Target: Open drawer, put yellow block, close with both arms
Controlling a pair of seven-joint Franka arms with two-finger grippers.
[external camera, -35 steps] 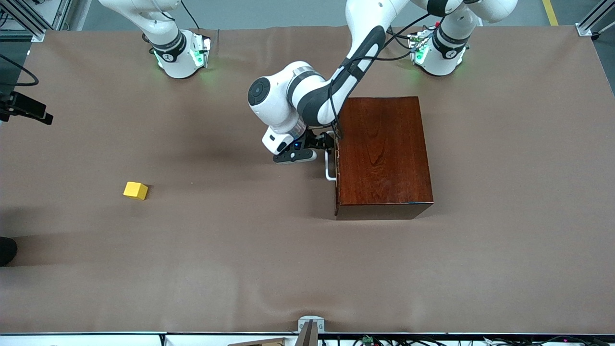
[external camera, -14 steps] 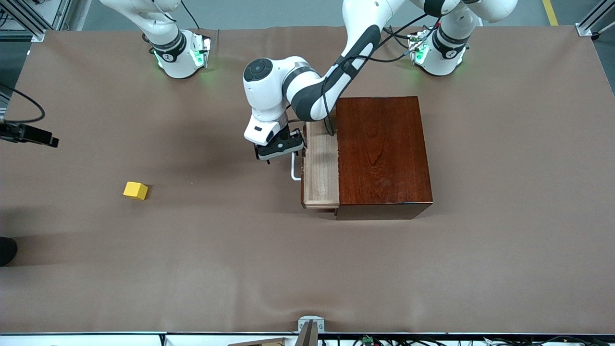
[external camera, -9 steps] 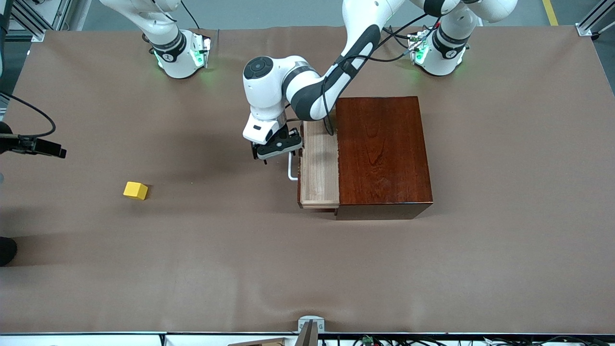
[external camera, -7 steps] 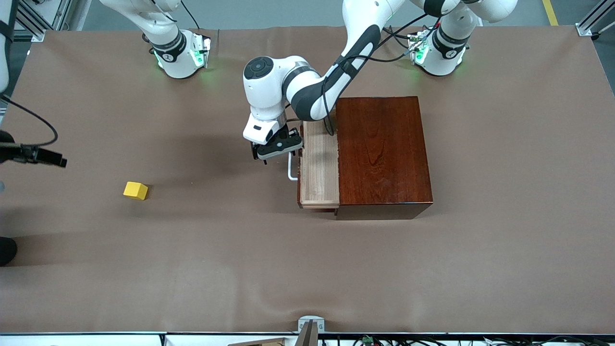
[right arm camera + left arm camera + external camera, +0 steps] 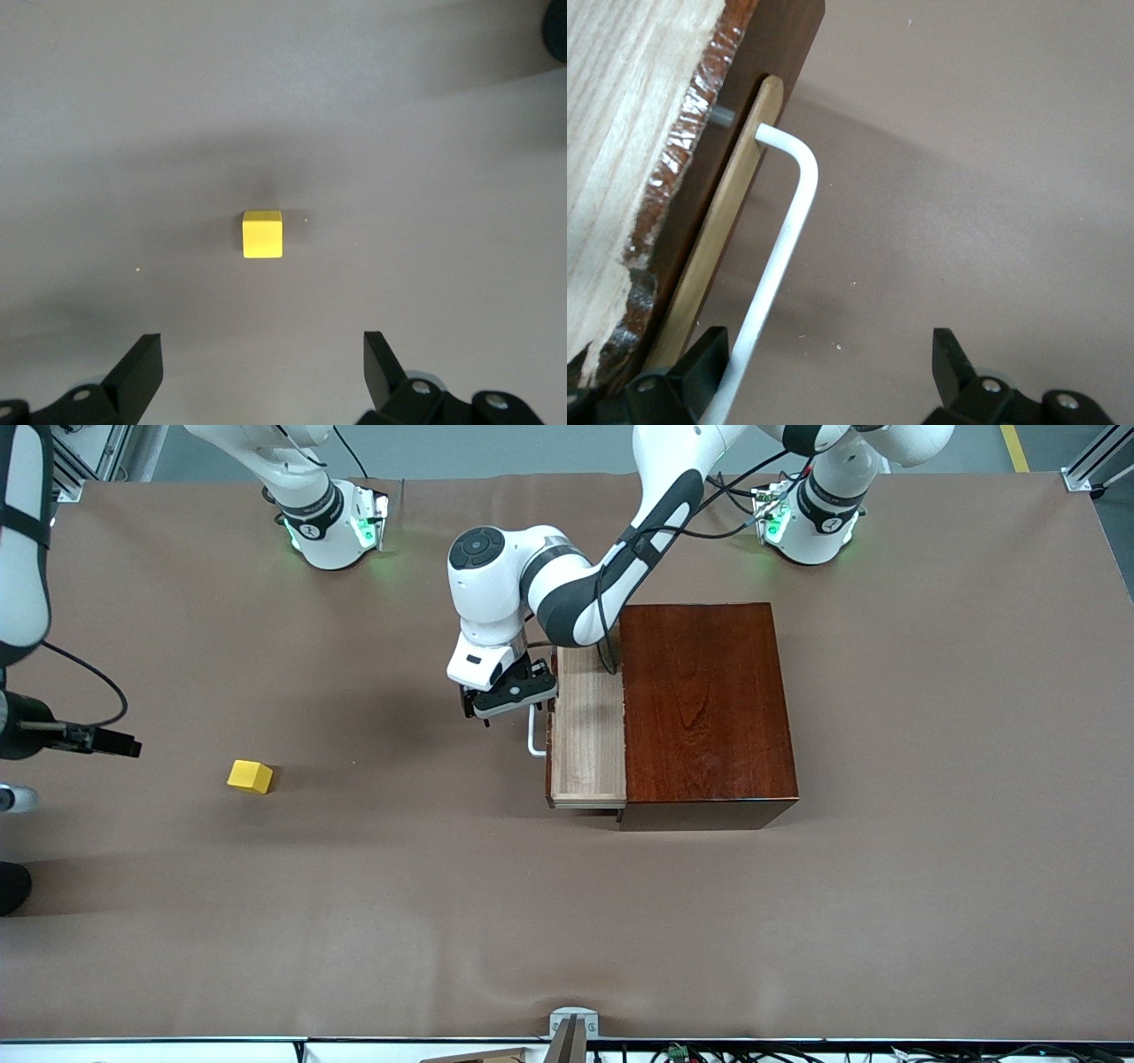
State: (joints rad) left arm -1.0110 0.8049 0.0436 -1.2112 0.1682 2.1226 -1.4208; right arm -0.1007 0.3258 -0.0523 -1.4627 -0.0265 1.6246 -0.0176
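I should next lower my right gripper to the yellow block's opposite sides (image 5: 250, 777) (image 5: 263, 235) and close it there, because the pale drawer tray stands open and empty.
The drawer (image 5: 586, 726) stands partly pulled out of the dark reddish-brown box (image 5: 709, 708), its pale tray empty. Its white handle (image 5: 534, 735) faces the right arm's end of the table. My left gripper (image 5: 501, 700) is open beside the drawer front. In the left wrist view (image 5: 828, 372) the handle (image 5: 788, 221) runs between its fingers, close against one finger (image 5: 700, 367). The yellow block (image 5: 250, 776) sits on the table toward the right arm's end. My right gripper (image 5: 260, 367) is open and empty in the air over the table by the block (image 5: 262, 234).
The brown table cloth (image 5: 567, 921) covers the table. The right arm (image 5: 22, 540) comes in at the edge of the front view, with a black part of its hand (image 5: 89, 740) near the block. Both bases (image 5: 332, 522) glow green.
The drawer went from shut to partly pulled out toward the right arm's end, drawn by my left gripper. The right arm has come in toward the yellow block.
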